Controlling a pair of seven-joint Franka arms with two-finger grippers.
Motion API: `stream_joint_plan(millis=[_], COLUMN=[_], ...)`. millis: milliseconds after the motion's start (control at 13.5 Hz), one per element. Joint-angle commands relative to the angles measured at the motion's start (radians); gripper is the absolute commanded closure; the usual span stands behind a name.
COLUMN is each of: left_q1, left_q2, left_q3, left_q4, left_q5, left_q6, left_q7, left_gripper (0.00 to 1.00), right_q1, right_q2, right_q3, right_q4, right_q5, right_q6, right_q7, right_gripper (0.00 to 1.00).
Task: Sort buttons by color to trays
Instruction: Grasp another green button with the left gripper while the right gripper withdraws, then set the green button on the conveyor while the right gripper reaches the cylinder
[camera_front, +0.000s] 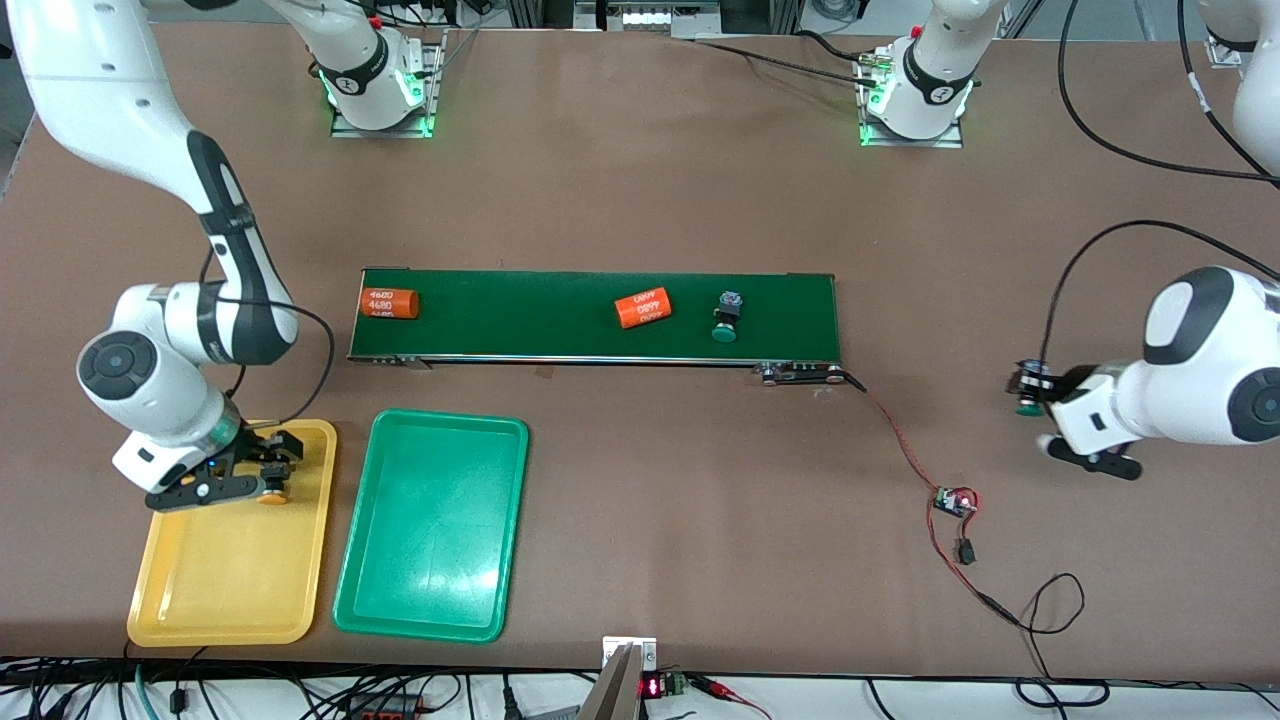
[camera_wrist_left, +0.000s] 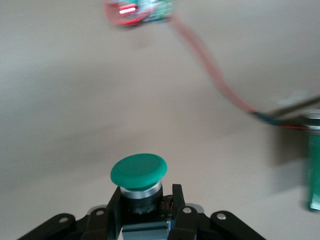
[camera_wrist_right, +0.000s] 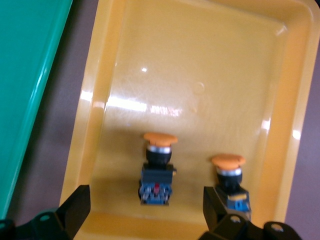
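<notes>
My left gripper needs to release the green-capped button on the conveyor belt (camera_front: 798, 322), between the second green button and the wired end. The green-capped button is now above the bare table.
My right gripper (camera_front: 262, 470) is open, low over the yellow tray (camera_front: 230, 590) at the end nearer the robots. Two orange-capped buttons lie in that tray, one (camera_wrist_right: 159, 167) between the spread fingers of the right gripper (camera_wrist_right: 146, 206) and one (camera_wrist_right: 228, 176) beside a fingertip; the front view shows one orange cap (camera_front: 274, 494). The green tray (camera_front: 430, 540) beside it holds nothing. My left gripper (camera_front: 1030, 392) is shut on a green-capped button (camera_wrist_left: 138, 171) above the bare table at the left arm's end. A second green button (camera_front: 727, 318) lies on the conveyor belt (camera_front: 560, 320).
Two orange cylinders with white print (camera_front: 390, 303) (camera_front: 643, 308) lie on the belt. A small circuit board (camera_front: 955, 502) with red and black wires runs from the belt's end toward the table's front edge; it also shows in the left wrist view (camera_wrist_left: 142, 11).
</notes>
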Motion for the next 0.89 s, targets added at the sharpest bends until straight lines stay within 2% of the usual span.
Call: stream_joint_plan(millis=[0,149,297,372,520,595,743,818], left_q1=[-0.072,-0.168,-0.276,-0.297,-0.291,-0.285,-0.283,-0.286], left_q2=[-0.009,-0.003,0.005,0.010,0.007,0.004,0.004,0.004], left_q3=[-0.062,-0.070,-0.062,-0.061,-0.061,-0.059,-0.049,-0.038], left_q4=[-0.034,-0.050,-0.068,-0.105,-0.222,-0.273,-0.309,-0.311], left_q5=[-0.038,-0.044,-0.043,-0.043,-0.034,-0.031,-0.025,-0.024], left_q6=[-0.020,-0.009,0.021,0.055,0.153,0.202,0.236,0.236], left_q7=[-0.121,-0.275,-0.392,-0.415,-0.451,-0.458,-0.486,-0.488], left_gripper=[0.90,0.90,0.90,0.90,0.90,0.90,0.89,0.83], right_q1=[0.032,0.047,0.047,0.047,0.044,0.043,0.040,0.040], right_q2=[-0.119,-0.175,-0.239,-0.273,-0.323,-0.355,-0.418,-0.448], right_q3=[0.000,0.030,0.058,0.083,0.121,0.145,0.166,0.181], right_q4=[-0.068,-0.080,-0.129,-0.155,-0.169,-0.169,-0.169,-0.169], right_q5=[0.012,0.012,0.012,0.012,0.014,0.044,0.142,0.147], right_q6=[-0.125,-0.215,-0.226,-0.239,-0.297,-0.341,-0.412,-0.455], right_q7=[0.104,0.197,0.261,0.287,0.333,0.356,0.370,0.372], right_gripper=[0.00,0.00,0.00,0.00,0.00,0.00,0.00,0.00])
